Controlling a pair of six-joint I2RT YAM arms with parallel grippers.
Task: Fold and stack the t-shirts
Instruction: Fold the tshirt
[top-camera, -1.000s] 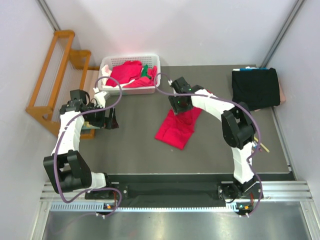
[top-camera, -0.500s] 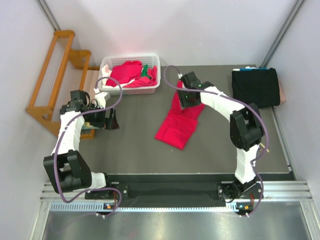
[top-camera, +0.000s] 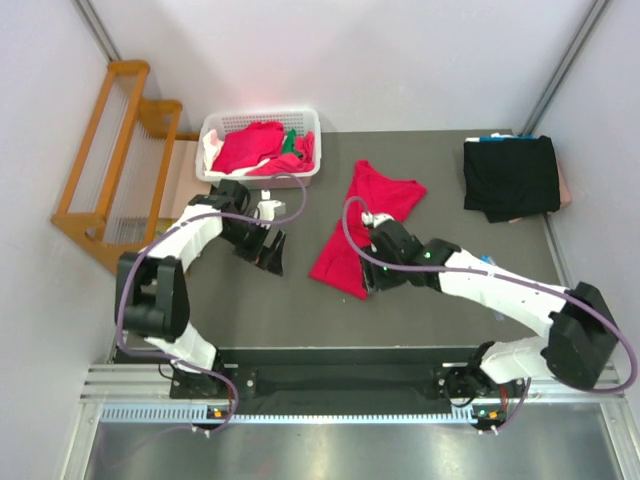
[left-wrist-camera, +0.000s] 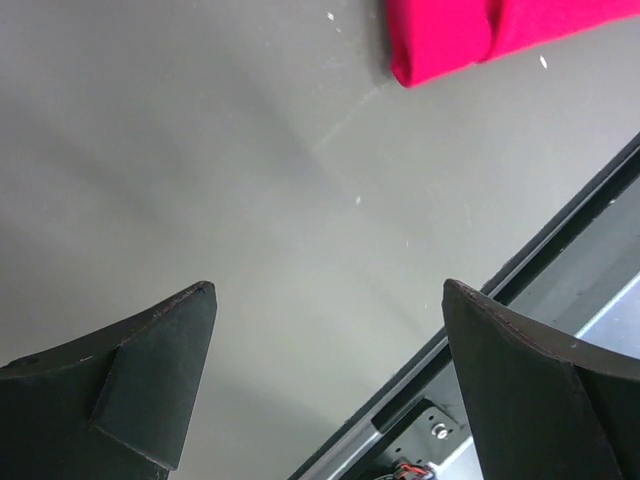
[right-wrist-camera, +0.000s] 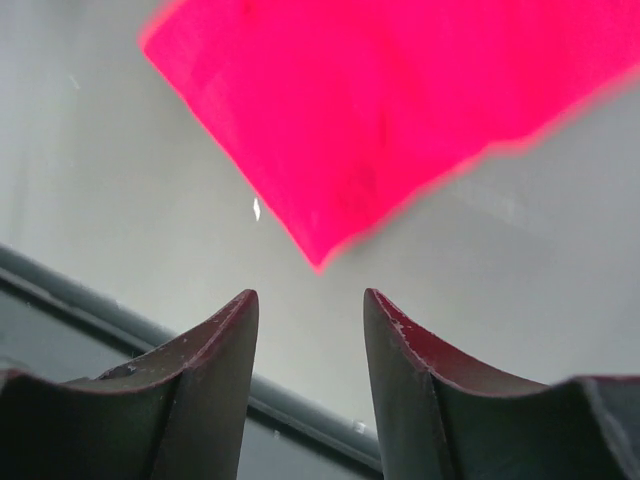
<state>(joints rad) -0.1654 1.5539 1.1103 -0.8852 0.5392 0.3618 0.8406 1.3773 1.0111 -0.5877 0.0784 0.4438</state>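
The robot's left gripper should close on the near corner (top-camera: 313, 275) (left-wrist-camera: 405, 79) of the crimson t-shirt, the corner on the side toward the wooden rack.
A crimson t-shirt (top-camera: 383, 196) lies stretched out on the dark table, running from the back toward the front. It looks partly folded at its near end. My right gripper (top-camera: 370, 283) hovers just short of that near corner (right-wrist-camera: 322, 255), open with nothing between its fingers (right-wrist-camera: 309, 293). My left gripper (top-camera: 274, 257) is wide open over bare table (left-wrist-camera: 328, 287), left of the shirt, whose edge (left-wrist-camera: 450, 40) shows ahead. A folded black t-shirt (top-camera: 510, 175) rests at the back right. More red t-shirts (top-camera: 250, 145), with green and white bits, fill the basket.
The white plastic basket (top-camera: 258, 116) stands at the back left. A wooden rack (top-camera: 100, 150) leans beside the table on the left. The table's front edge and a metal rail (left-wrist-camera: 520, 300) run close below both grippers.
The right gripper let go of the red shirt's far part and swung back to its near corner; the shirt now lies longer. The left arm moved right, toward the shirt.
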